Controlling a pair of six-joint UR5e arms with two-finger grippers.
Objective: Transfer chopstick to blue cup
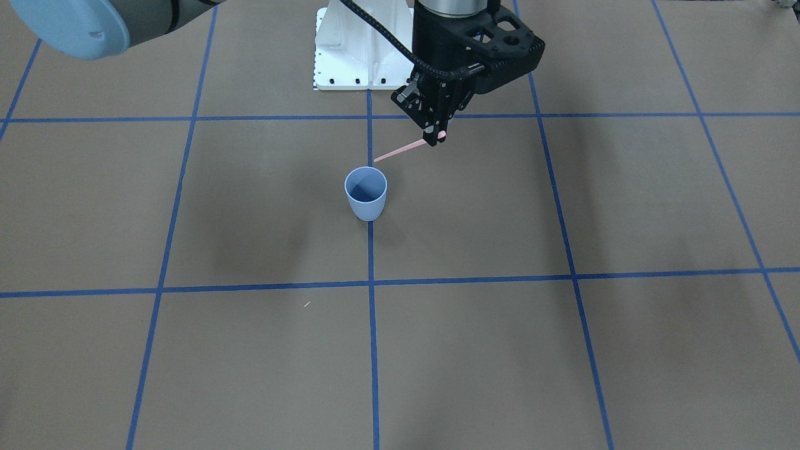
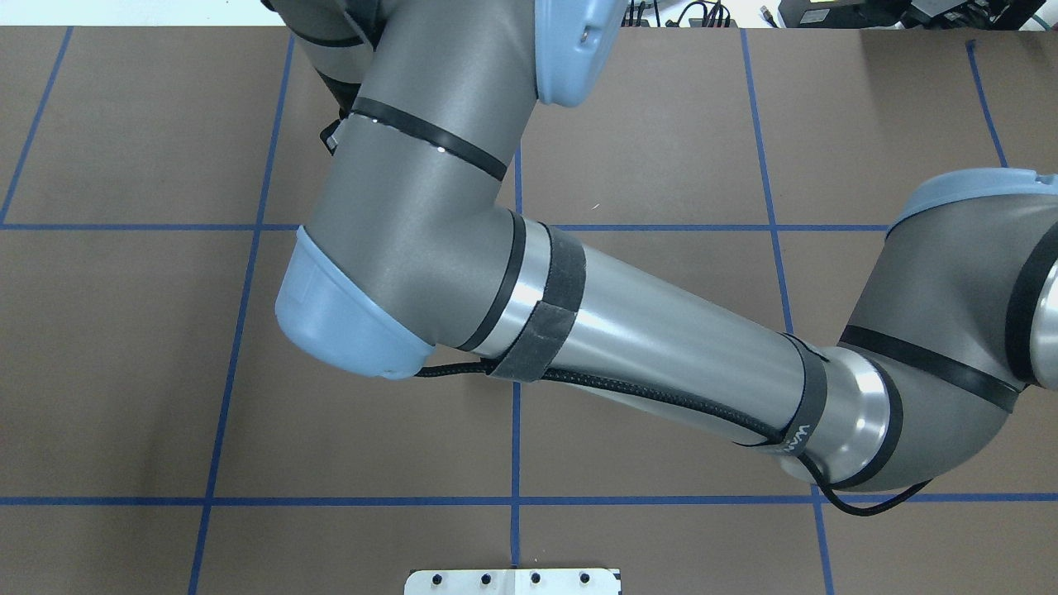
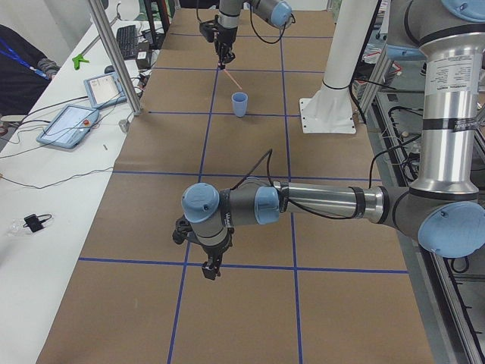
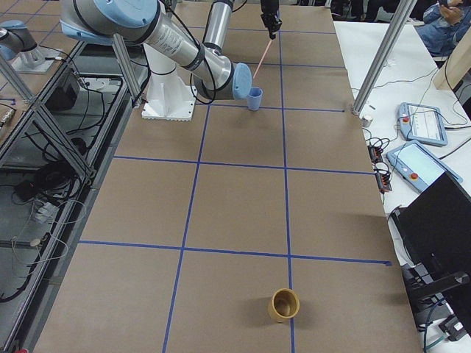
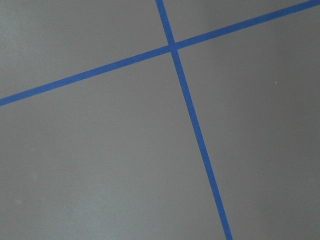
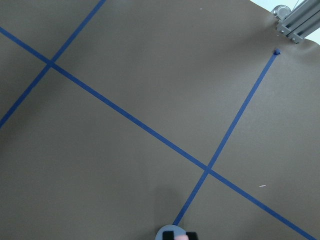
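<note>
My right gripper is going to release the pink chopstick inside the blue cup [image 1: 371, 198] [image 6: 170, 232] that stands on the blue tape line.
The blue cup [image 1: 366, 195] stands upright on the brown table, on a blue tape line. My right gripper [image 1: 435, 139] hangs above and in front of it, shut on the upper end of the pink chopstick [image 1: 405, 149]. The stick slants down toward the cup, and its free tip is just short of the rim. In the right wrist view the blue cup [image 6: 162, 233] peeks in at the bottom edge. My left gripper [image 3: 210, 271] hovers low over the table far from the cup; I cannot tell whether it is open or shut. In the overhead view my right arm hides the cup.
The robot's white base plate [image 1: 350, 56] lies behind the cup. An ochre cup [image 4: 284, 304] stands far off at the table's other end. Tablets and cables [image 3: 72, 125] lie on a side bench. Blue tape lines [image 1: 372, 284] grid the table.
</note>
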